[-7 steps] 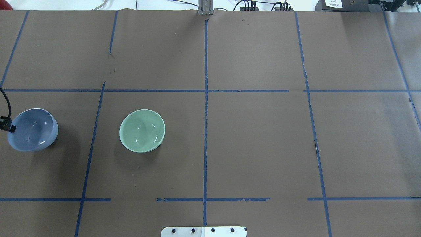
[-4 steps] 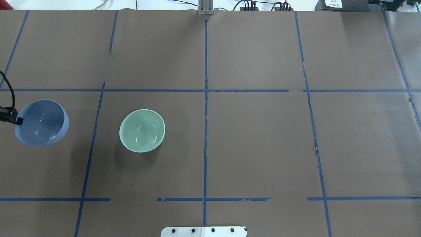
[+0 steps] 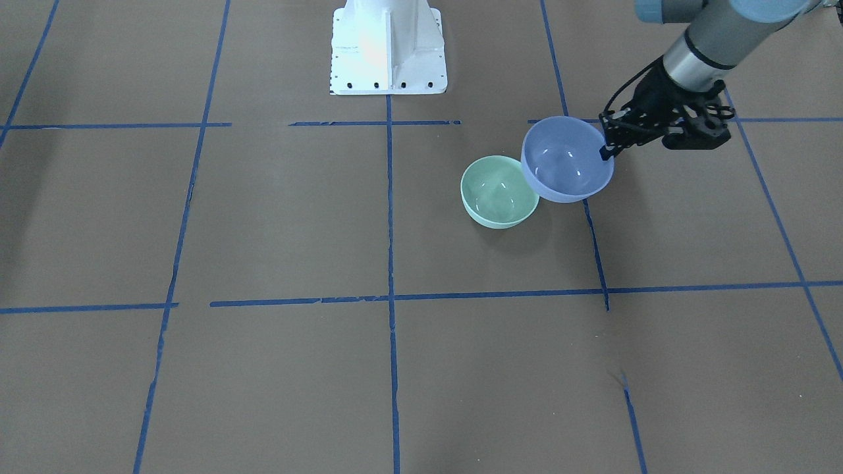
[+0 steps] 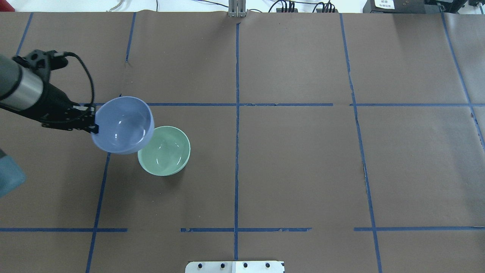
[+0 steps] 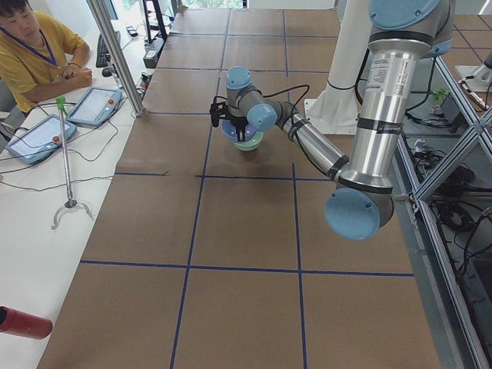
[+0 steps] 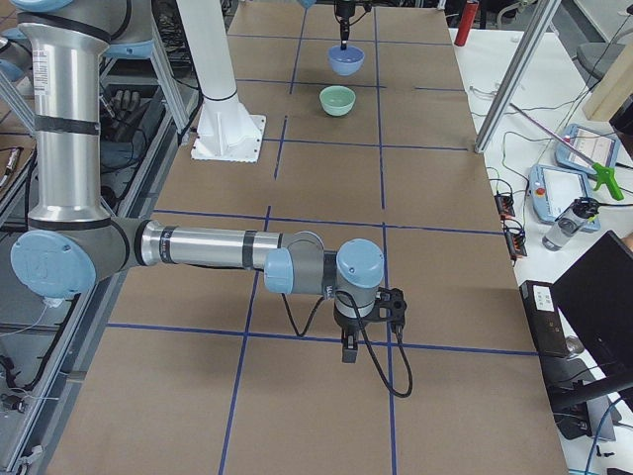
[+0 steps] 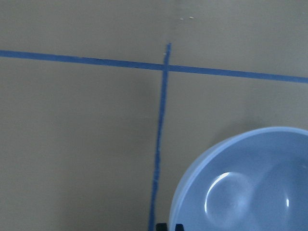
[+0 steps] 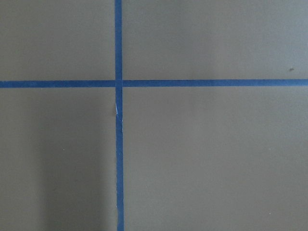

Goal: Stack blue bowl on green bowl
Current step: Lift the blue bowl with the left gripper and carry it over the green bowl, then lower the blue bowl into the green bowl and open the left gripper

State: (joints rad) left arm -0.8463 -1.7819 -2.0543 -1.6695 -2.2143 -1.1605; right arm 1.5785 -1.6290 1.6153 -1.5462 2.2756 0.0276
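Note:
The blue bowl, which hangs upright above the table, will be released by my left gripper, nested inside the open hollow of the green bowl [image 3: 502, 188].
The blue bowl [image 4: 123, 125] hangs upright above the table, held by its rim on the side away from the green bowl. My left gripper [image 4: 94, 128] is shut on that rim; it also shows in the front view [image 3: 604, 155]. The green bowl [image 4: 165, 151] stands on the table just right of the blue bowl. In the overhead view the blue bowl overlaps the green bowl's far-left rim. The same shows in the front view, with the blue bowl [image 3: 566, 161] beside the green bowl [image 3: 497, 194]. The left wrist view shows the blue bowl [image 7: 250, 183]. My right gripper [image 6: 348, 341] shows only in the right side view, so I cannot tell its state.
Brown paper with blue tape lines [image 4: 237, 151] covers the table. The robot's white base plate [image 4: 235, 266] is at the near edge. A metal post [image 4: 237, 9] stands at the far edge. An operator [image 5: 31, 54] and tablets are beside the table.
My left gripper has raised the blue bowl and carried it right, from the table's left edge to next to the green bowl. The green bowl has not moved.

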